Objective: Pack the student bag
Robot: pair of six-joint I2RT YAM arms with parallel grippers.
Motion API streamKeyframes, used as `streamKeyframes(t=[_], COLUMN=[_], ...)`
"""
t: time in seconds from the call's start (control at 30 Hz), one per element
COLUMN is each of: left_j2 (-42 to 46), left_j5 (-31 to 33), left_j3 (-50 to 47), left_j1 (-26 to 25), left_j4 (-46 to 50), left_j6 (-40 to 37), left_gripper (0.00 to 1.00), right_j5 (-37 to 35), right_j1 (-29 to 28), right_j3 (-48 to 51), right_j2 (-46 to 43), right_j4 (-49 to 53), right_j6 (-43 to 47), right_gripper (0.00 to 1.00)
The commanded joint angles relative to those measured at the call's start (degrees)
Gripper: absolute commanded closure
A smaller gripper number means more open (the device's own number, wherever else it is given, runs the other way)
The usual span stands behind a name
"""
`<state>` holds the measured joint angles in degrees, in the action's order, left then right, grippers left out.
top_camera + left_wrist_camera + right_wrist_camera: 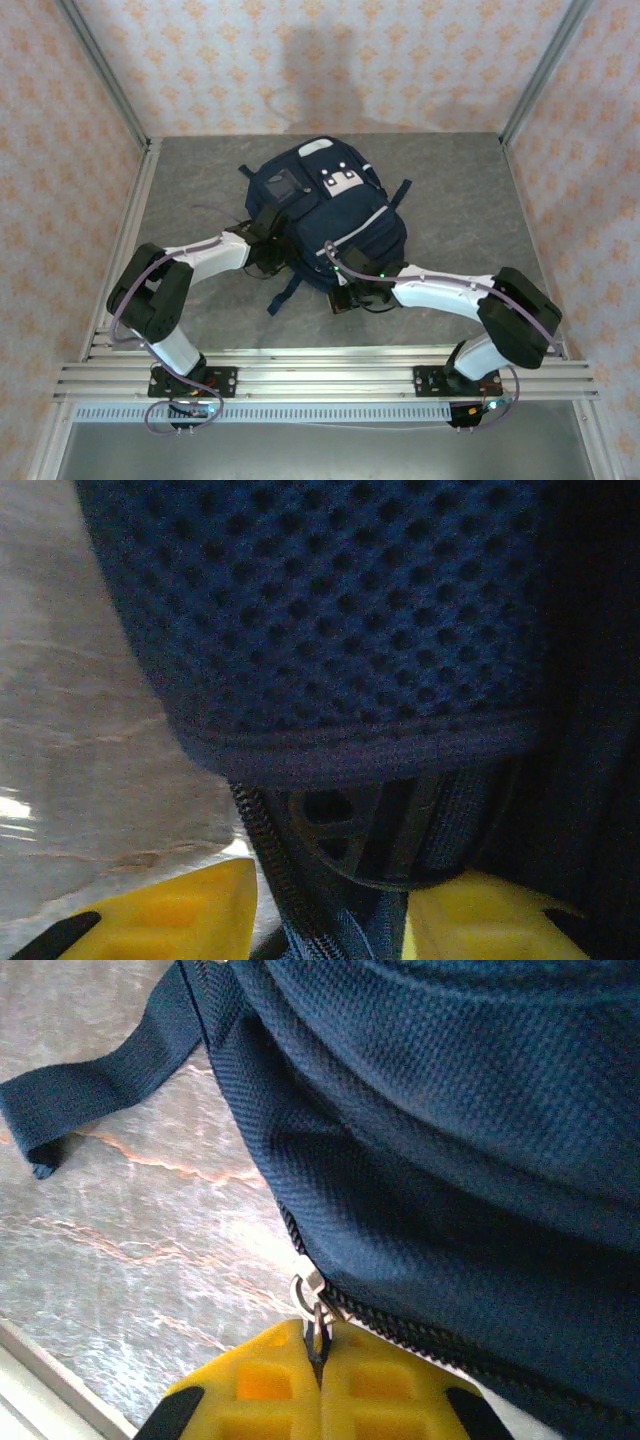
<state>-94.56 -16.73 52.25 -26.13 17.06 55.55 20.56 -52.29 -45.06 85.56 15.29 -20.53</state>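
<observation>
The black buckle is close beside the zipper edge, so my left gripper needs to pinch only the zipper edge (302, 918), clear of the buckle, to steady the bag.
The student bag (325, 205), a navy backpack with grey stripes and white patches, lies flat in the middle of the table. My left gripper (268, 226) is at its left side. In the left wrist view, the yellow fingers (175, 915) stand apart around a zipper edge (262, 850) and a black buckle (365, 830), under blue mesh padding (340, 620). A sliver of table shows between the left finger and the zipper. My right gripper (346, 291) is at the bag's near edge. Its yellow fingers (400, 1390) are shut on the metal zipper pull (318, 1322).
A loose navy strap (95, 1085) trails over the grey marbled table (120, 1240) to the left of the right gripper. Another strap (285, 293) lies toward the near rail (320, 375). Patterned walls and metal posts enclose the table.
</observation>
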Motion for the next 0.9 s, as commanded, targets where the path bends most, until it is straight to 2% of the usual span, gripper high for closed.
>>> streamKeyframes(t=[0.0, 0.13, 0.33, 0.43, 0.53, 0.7, 0.87], left_j2=[4.79, 11.18, 19.23, 20.61, 21.22, 17.49, 17.83], left_j5=[1.25, -0.77, -1.86, -0.6, 0.46, -0.49, 0.29], left_j3=[0.66, -4.17, -12.98, -15.58, -18.56, -17.42, -18.06], left_j1=[1.37, 1.32, 0.57, -0.28, -1.08, -1.39, -2.6], left_j4=[3.82, 3.92, -0.22, -1.61, -7.32, -12.81, -16.88], left_j6=[-3.17, 0.59, 9.23, 12.37, 15.53, 15.64, 16.63], left_gripper=[0.51, 0.41, 0.41, 0.43, 0.44, 0.44, 0.44], right_j5=[5.19, 5.85, 4.6, 4.4, 4.21, 4.1, 4.36], right_j1=[-0.49, -0.49, -0.54, -0.55, -0.5, -0.57, -0.53], right_j3=[-2.89, -7.84, -7.32, -6.43, -5.24, -4.1, -3.25], right_j2=[4.13, 9.25, 9.65, 9.29, 8.55, 8.23, 8.17], right_j4=[-4.33, -4.35, -8.49, -9.81, -11.22, -12.44, -13.4], right_j6=[-1.27, -3.52, -6.99, -8.23, -9.09, -10.01, -11.1], right_gripper=[1.0, 1.0, 1.0, 1.0, 1.0, 1.0, 1.0])
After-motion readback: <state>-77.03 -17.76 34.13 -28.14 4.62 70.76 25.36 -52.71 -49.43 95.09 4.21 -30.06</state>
